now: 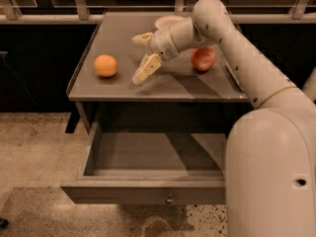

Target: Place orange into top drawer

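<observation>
The robot's gripper will close on the side (113,66) of the orange that faces the red apple.
The orange (106,65) sits on the left part of the grey table top (123,90). My gripper (140,56) hovers over the table just right of the orange, apart from it, open and empty, with one finger (146,68) pointing down-left and the other (141,38) behind it. The top drawer (148,194) is pulled out below the table, its inside bare, with a small round knob (169,200) on the front panel.
A red apple (203,58) lies on the table right of my gripper. A pale bowl (168,21) stands at the table's back edge. My arm (247,68) covers the table's right side. A speckled floor (34,147) lies around the table.
</observation>
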`<state>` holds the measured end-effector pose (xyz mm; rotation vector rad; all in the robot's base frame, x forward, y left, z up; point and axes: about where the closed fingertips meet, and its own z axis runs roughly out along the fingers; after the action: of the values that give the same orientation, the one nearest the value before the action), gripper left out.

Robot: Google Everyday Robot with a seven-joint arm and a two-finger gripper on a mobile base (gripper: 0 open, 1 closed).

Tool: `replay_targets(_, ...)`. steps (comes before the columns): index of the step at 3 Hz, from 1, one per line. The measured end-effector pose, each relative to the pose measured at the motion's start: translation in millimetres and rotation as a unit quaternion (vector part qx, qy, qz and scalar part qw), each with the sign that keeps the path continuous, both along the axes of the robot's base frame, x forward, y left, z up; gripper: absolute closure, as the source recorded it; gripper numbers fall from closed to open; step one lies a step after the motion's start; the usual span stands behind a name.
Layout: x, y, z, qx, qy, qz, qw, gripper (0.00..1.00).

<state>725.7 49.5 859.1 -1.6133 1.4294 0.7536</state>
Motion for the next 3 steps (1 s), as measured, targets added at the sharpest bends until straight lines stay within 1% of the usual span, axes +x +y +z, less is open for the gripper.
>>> replay_targets(1,3.4,18.5,-8.4,-0.005,0.011,0.019,0.9997,0.00)
replay_targets(2,6.9,34.9,-14.0,0.000,0.024,0.036,0.9991,0.00)
replay_targets(3,10.4,49.9,-15.1,0.014,0.038,0.052,0.9978,0.00)
